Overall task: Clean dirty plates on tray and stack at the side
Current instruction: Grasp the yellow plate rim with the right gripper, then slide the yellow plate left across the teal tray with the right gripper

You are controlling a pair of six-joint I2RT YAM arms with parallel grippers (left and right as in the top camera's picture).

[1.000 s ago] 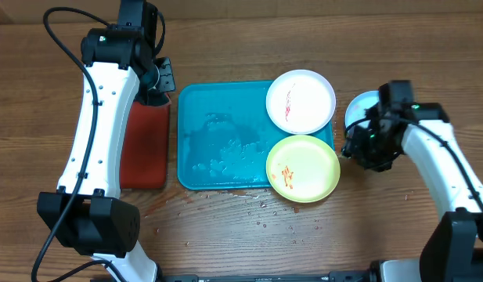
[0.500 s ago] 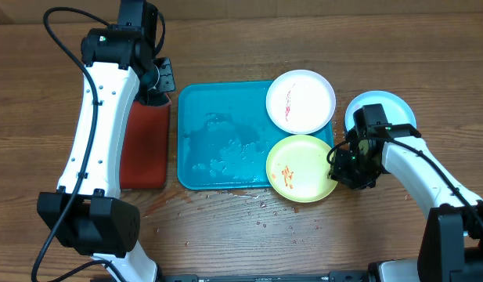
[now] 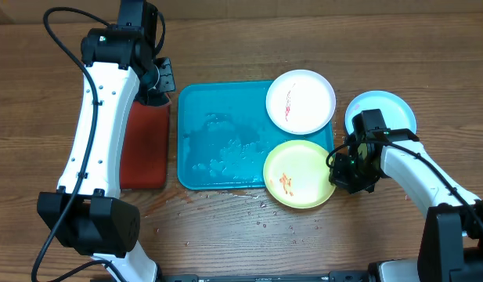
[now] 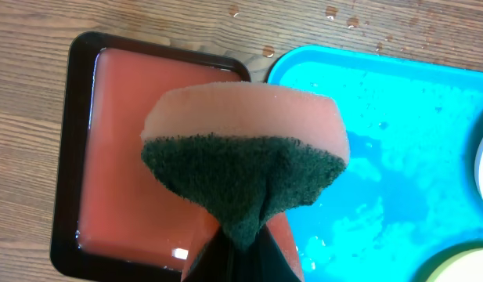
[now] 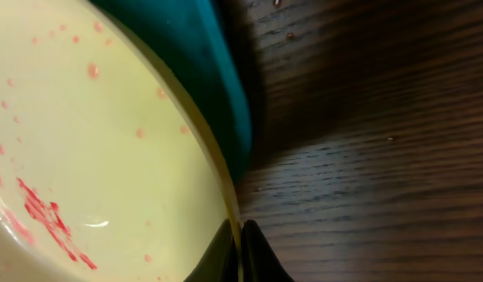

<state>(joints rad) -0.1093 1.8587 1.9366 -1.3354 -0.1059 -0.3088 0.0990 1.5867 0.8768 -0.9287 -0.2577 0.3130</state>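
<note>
The yellow-green plate will go down flat in the blue tray's end [image 3: 215, 146] beside the red tray, where I will set it with my right gripper.
The blue tray [image 3: 218, 137] lies at mid-table, wet. A white plate [image 3: 300, 102] with a red smear rests on its far right corner. A yellow-green plate [image 3: 300, 174] with an orange-red smear [image 5: 45, 215] overhangs the tray's near right corner. My right gripper [image 3: 337, 171] is shut on this plate's right rim [image 5: 225, 196], one finger on each side of the rim. A pale blue plate [image 3: 390, 110] sits on the table to the right of the tray. My left gripper [image 4: 243, 239] hangs over the red tray [image 4: 131, 157], shut on a pink-and-green sponge [image 4: 245, 149].
The red tray [image 3: 143, 145] with a black rim lies left of the blue tray and holds reddish liquid. Water drops [image 3: 264, 207] dot the wood in front of the blue tray. The left arm [image 3: 100, 117] runs along the table's left side.
My right gripper moved from beside the pale blue plate down to the yellow-green plate and closed on its rim. That plate has shifted slightly left. The left arm stayed still.
</note>
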